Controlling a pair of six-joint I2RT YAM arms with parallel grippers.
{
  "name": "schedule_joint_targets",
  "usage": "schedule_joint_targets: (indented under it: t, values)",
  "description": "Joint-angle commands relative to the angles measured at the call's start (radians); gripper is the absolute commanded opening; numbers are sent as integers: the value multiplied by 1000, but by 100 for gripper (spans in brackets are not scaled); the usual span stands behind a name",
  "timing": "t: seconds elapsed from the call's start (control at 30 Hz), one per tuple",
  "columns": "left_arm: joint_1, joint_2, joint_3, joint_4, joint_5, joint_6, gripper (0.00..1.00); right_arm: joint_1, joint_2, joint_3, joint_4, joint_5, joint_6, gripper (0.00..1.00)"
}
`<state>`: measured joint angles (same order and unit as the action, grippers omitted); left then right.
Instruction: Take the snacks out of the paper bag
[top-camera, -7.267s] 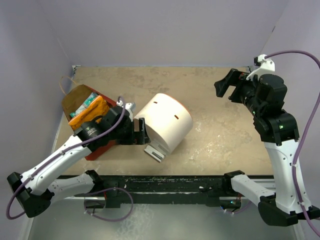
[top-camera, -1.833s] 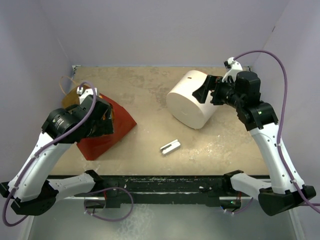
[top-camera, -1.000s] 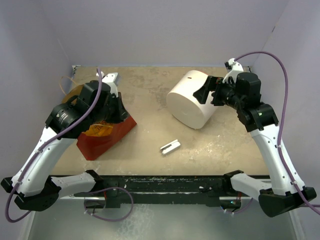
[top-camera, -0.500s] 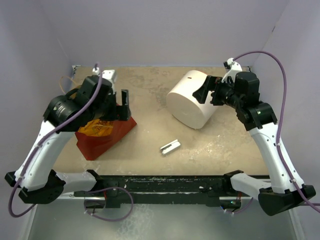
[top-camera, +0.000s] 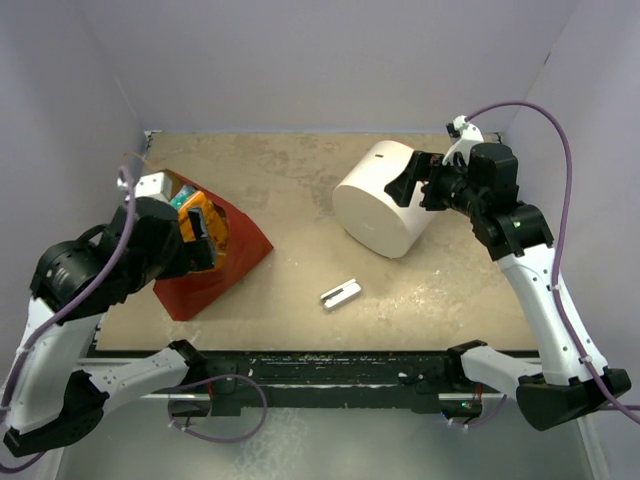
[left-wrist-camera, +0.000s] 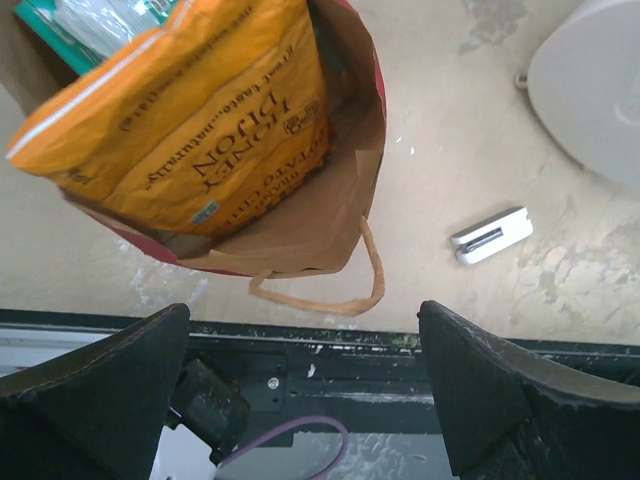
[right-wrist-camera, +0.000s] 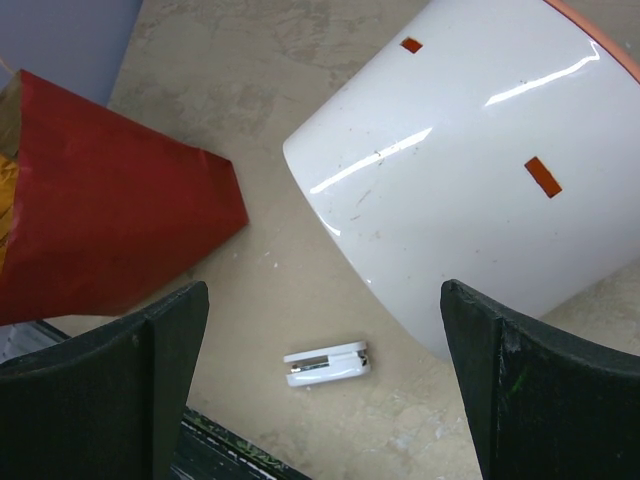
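The bag lies far from my right gripper, so next my left gripper takes the bag's twine handle (left-wrist-camera: 377, 272) and pulls the bag toward the white cylinder first.
The paper bag (top-camera: 235, 255), red outside and brown inside (left-wrist-camera: 310, 215), lies at the left of the table with its mouth open. An orange snack packet (left-wrist-camera: 190, 120) fills the mouth, and it also shows in the top view (top-camera: 208, 218). A teal packet (left-wrist-camera: 90, 18) lies behind it (top-camera: 180, 198). My left gripper (left-wrist-camera: 300, 400) is open and empty, held above the bag's mouth (top-camera: 197, 238). My right gripper (right-wrist-camera: 320, 400) is open and empty, next to the white cylinder (top-camera: 412, 180). Any other packets are hidden in the bag.
A big white cylinder (top-camera: 375, 205) lies on its side at the right middle (right-wrist-camera: 470, 170). A small white stapler (top-camera: 340, 294) lies near the front edge (right-wrist-camera: 327, 364). The bag's twine handle (left-wrist-camera: 345, 300) trails toward the black front rail (left-wrist-camera: 330, 370).
My left arm has risen above the bag, and the orange and teal packets now show in its mouth. The right arm and cylinder have not moved in the last second.
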<state>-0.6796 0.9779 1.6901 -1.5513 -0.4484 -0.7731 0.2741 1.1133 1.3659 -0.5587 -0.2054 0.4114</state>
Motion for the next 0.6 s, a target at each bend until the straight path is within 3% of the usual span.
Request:
schedule_joint_targets:
  t: [0.0,0.13,0.23,0.37,0.57]
  values:
    - [6,69,-58,68,70,73,99,2,7,4,56,-34,1,100]
    - [5,115,-100,51,16,58,98,2,7,5,51,-37,4,100]
    - [5,119,-112,70,-15,42,92,2,-3,7,44,-30,3,100]
    - [5,108,-147,140,-2,72,68,2,-9,2,39,-28,3,100]
    - [5,102,-165,175,125,114,20,2,-10,13,37,-19,3,100]
